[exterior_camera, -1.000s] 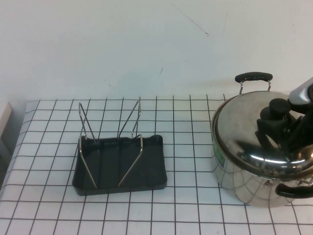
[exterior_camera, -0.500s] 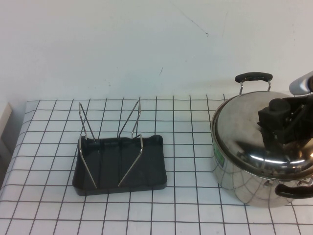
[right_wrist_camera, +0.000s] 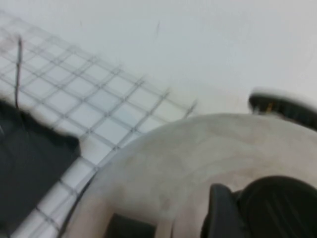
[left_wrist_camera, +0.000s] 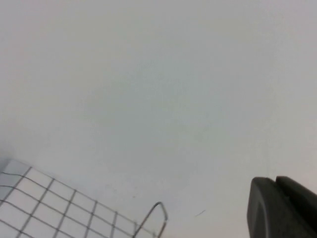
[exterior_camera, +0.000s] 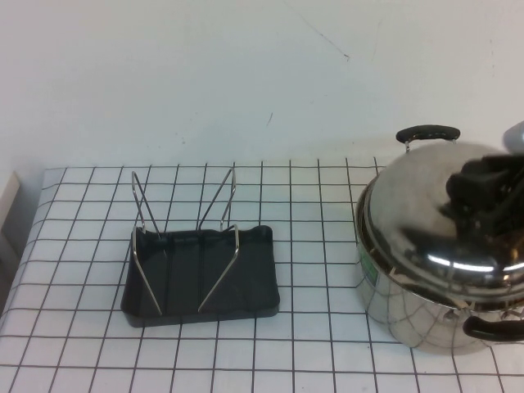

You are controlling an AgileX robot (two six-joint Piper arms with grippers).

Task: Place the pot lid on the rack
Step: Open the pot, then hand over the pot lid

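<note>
The robot's left gripper should next close on the rack-side rim [exterior_camera: 368, 214] of the pot lid, while the right gripper holds the lid's black knob.
The shiny domed pot lid [exterior_camera: 417, 205] sits slightly raised and tilted over the steel pot [exterior_camera: 401, 307] at the right of the table. My right gripper [exterior_camera: 481, 192] is shut on the lid's black knob [right_wrist_camera: 280, 208]; the lid also fills the right wrist view [right_wrist_camera: 168, 163]. The rack [exterior_camera: 201, 274], a black tray with silver wire uprights, stands empty at the left-centre, well apart from the lid. My left gripper [left_wrist_camera: 282, 210] shows only as a dark edge in the left wrist view, held high and facing the wall.
The pot's far black handle [exterior_camera: 427, 132] and near handle [exterior_camera: 491, 329] stick out. The checked tablecloth [exterior_camera: 311, 246] lies between rack and pot. A rack wire tip [left_wrist_camera: 157, 218] shows in the left wrist view. The white wall is behind.
My right gripper has closed on the knob and risen a little; the lid has lifted and tilted off the pot rim. The rack has not moved.
</note>
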